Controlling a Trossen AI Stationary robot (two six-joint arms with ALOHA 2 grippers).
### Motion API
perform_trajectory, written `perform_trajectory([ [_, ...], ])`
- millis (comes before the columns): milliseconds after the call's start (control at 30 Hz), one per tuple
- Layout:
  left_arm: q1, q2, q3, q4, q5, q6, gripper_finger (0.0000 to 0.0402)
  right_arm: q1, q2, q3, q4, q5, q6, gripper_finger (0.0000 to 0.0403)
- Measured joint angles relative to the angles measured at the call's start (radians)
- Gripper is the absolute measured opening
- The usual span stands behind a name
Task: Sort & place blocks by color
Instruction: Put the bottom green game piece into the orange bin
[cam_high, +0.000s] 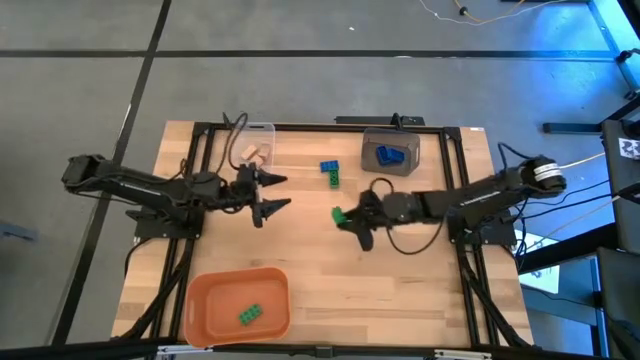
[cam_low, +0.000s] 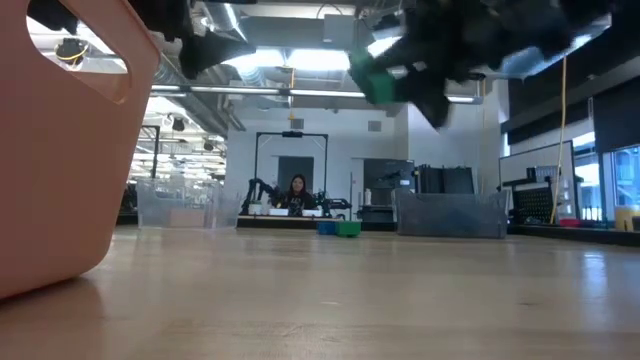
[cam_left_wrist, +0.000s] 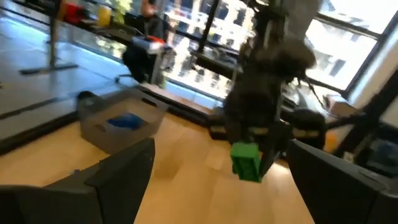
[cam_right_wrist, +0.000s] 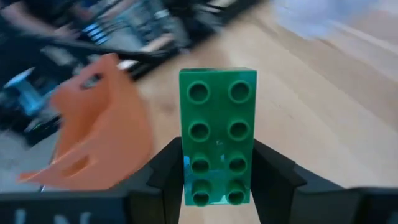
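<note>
The left gripper needs to take over the green block by closing on the loose end (cam_high: 336, 213) (cam_left_wrist: 245, 162) of it that sticks out past the right gripper's fingers.
My right gripper (cam_high: 347, 217) is shut on a green studded block (cam_right_wrist: 217, 124) near the table's middle, and the low view shows that block (cam_low: 372, 80) high above the tabletop. My left gripper (cam_high: 279, 192) hangs open to the left of it, pointing at it, with nothing between its fingers (cam_left_wrist: 124, 174). A blue block (cam_high: 329, 166) and a green block (cam_high: 333, 180) lie side by side on the table, toward the far edge. Another green block (cam_high: 250, 314) lies in the orange bin (cam_high: 205, 300). Blue blocks (cam_high: 389, 154) lie in the grey bin (cam_high: 372, 138), and a tan block (cam_high: 250, 153) lies in the clear bin (cam_high: 262, 130). My right gripper pinches the green block between its two fingers (cam_right_wrist: 165, 177), which sit on the long sides of its rear end (cam_right_wrist: 186, 180). The fingers come from the table's right. The block sticks out forward past the fingertips, studs toward the wrist camera, and is lifted clear of the table.
The orange bin stands at the near edge, left of centre, and it fills the left of the low view as a wall (cam_low: 60, 150). Bare wood lies between my two grippers and the near edge. A person sits in the room far behind the table (cam_low: 297, 190).
</note>
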Motion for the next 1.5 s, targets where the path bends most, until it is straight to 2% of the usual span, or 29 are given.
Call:
perform_trajectory([
  [133,-0.001,0.125,-0.001,0.152,0.112,0.000,0.0355,-0.043,0.057,0.137,-0.008,-0.154,-0.135,0.0141],
  [200,-0.001,0.202,0.000,0.262,0.163,-0.003,0.0355,-0.050,0.071,0.187,-0.027,-0.172,-0.173,0.0141],
  [333,-0.008,0.330,0.010,0.409,0.185,-0.025,0.0355,-0.053,0.087,0.247,-0.025,-0.181,-0.219,0.0141],
  [633,-0.008,0.483,0.140,0.421,0.242,0.027,0.0355,-0.063,0.097,0.253,-0.021,-0.181,-0.217,0.0141],
  [1000,-0.007,0.513,0.199,0.404,0.210,0.051,0.0348,-0.064,0.097,0.253,-0.018,-0.154,-0.225,0.0141],
  [1167,-0.007,0.513,0.199,0.405,0.206,0.025,0.0298,-0.067,0.097,0.253,-0.016,-0.155,-0.239,0.0141],
  [1300,-0.007,0.513,0.199,0.405,0.190,0.017,0.0226,-0.069,0.097,0.253,-0.012,-0.154,-0.245,0.0141],
  [1433,-0.007,0.513,0.198,0.406,0.186,0.011,0.0132,-0.070,0.097,0.252,-0.013,-0.154,-0.245,0.0141],
  [1500,-0.004,0.512,0.198,0.405,0.190,0.000,0.0125,-0.070,0.097,0.252,-0.015,-0.153,-0.240,0.0141],
])
